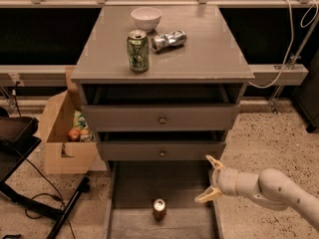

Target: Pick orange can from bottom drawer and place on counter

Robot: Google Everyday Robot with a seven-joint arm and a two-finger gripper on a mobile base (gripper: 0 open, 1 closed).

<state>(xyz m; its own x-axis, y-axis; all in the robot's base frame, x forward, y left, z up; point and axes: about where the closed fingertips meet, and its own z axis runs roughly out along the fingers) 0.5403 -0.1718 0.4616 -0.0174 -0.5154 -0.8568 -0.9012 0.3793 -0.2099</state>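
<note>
The robot's gripper will next move to the orange can's body (159, 213) in the bottom drawer and close on it there.
The orange can (159, 209) stands upright on the floor of the pulled-out bottom drawer (134, 183), near its front middle; its silver top faces the camera. My gripper (210, 179) is open, its two pale fingers spread wide over the drawer's right wall, to the right of the can and a little above it, not touching it. The arm reaches in from the lower right. The counter (204, 49) is the cabinet's flat grey-brown top.
On the counter stand a green patterned can (138, 51), a crushed silver can (168, 40) and a white bowl (146, 18). The two upper drawers (162, 118) are slightly open. A cardboard box (62, 133) with items sits left of the cabinet; a black stand lies at lower left.
</note>
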